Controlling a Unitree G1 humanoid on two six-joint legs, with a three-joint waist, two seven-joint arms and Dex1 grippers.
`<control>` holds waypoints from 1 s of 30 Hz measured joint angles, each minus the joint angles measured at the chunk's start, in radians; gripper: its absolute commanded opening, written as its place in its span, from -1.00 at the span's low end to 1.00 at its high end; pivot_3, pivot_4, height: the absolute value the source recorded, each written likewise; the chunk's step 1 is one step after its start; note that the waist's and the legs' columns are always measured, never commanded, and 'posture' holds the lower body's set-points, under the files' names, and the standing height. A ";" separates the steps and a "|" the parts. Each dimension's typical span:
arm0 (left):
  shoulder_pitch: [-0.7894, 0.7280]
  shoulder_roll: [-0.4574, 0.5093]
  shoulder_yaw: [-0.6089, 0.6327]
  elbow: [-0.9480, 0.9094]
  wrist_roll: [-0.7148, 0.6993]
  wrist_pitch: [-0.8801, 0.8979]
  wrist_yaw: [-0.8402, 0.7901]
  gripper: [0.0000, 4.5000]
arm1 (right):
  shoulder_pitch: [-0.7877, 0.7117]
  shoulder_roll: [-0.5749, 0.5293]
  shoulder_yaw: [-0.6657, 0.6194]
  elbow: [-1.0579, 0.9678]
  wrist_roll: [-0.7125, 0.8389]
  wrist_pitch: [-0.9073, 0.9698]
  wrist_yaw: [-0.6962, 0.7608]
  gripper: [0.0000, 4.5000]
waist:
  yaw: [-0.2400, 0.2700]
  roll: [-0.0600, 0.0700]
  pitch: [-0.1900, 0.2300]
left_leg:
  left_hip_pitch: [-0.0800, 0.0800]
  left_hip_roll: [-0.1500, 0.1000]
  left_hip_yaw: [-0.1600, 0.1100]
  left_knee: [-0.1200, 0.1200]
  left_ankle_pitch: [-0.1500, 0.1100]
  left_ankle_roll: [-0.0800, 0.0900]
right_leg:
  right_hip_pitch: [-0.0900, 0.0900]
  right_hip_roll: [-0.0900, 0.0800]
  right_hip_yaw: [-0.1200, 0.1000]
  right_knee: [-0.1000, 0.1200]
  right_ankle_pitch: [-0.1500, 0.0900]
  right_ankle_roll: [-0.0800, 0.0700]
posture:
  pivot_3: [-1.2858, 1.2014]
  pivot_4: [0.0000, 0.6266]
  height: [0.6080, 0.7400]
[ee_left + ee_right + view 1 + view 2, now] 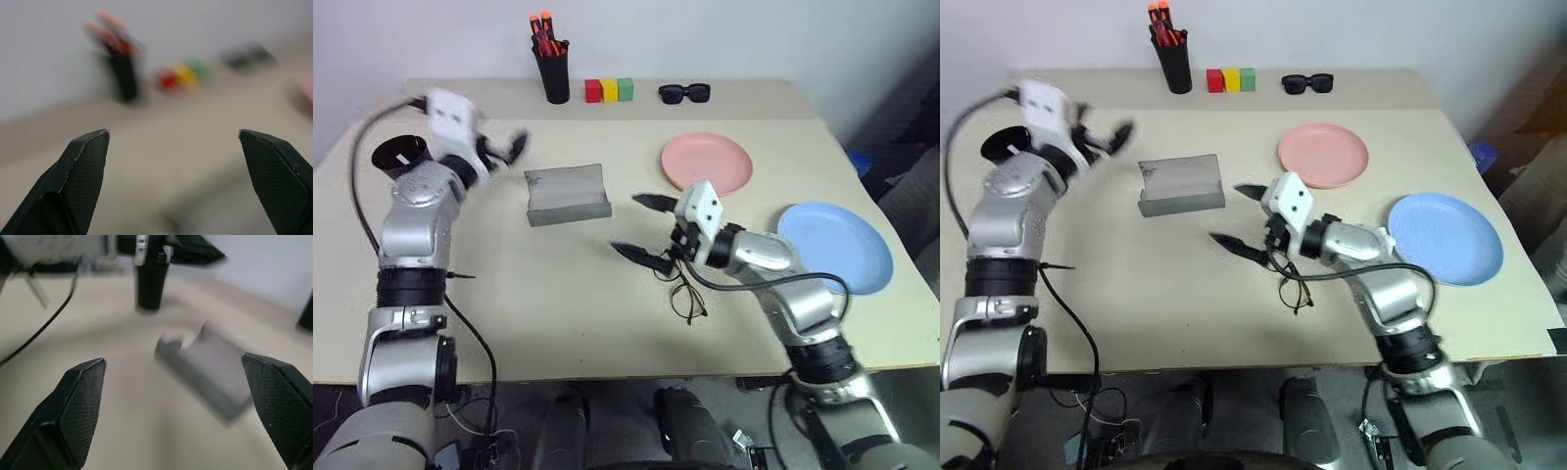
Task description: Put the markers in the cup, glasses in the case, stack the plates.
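Note:
The tortoiseshell-framed glasses near the grey case are next for my right gripper, which should go back to them and close on the bridge (pixel 681 281) between the glasses' lenses.
The dark cup (pixel 399 155) stands at the table's far left, with my left gripper (pixel 506 147) open and empty just to its right, held above the table. The grey case (pixel 566 194) lies open in the middle. Right of the case, my right gripper (pixel 646 227) is open with nothing between its fingers, pointing toward the case (pixel 210 377). The tortoiseshell-framed glasses (pixel 685 294) lie on the table right beside its wrist, on the near side. A pink plate (pixel 707 163) and a blue plate (pixel 837 245) lie apart on the right. The markers are visible.
At the back edge stand a black pen holder (pixel 551 73) with orange-capped markers, three small coloured blocks (pixel 609 90) and black sunglasses (pixel 684 93). A black cable (pixel 357 196) loops beside my left arm. Bare tabletop lies in front of the case.

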 measured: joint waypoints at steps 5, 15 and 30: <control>0.020 0.025 -0.146 -0.013 0.017 0.139 -0.187 0.99 | 0.023 -0.119 -0.075 -0.020 0.040 0.097 0.044 1.00 | -0.001 0.000 0.000 | 0.000 0.000 0.000 0.000 0.000 0.000 | -0.001 0.001 0.001 0.000 -0.002 -0.003 | 0.03 -0.52 1.00; -0.060 0.021 -0.267 0.158 0.125 0.129 -0.370 0.88 | 0.126 -0.223 -0.198 -0.053 0.055 0.110 0.047 1.00 | 0.004 0.000 0.000 | -0.001 0.000 0.000 0.002 0.000 0.000 | -0.001 0.000 0.001 -0.001 -0.002 -0.004 | 0.03 -0.52 1.00; -0.010 0.073 -0.260 0.125 0.181 -0.064 -0.525 -0.99 | 0.167 -0.226 -0.203 -0.055 0.046 0.080 0.044 1.00 | 0.000 0.000 0.001 | -0.001 0.000 0.000 0.001 -0.001 0.001 | -0.001 0.000 0.001 -0.001 -0.002 -0.003 | 0.03 -0.52 1.00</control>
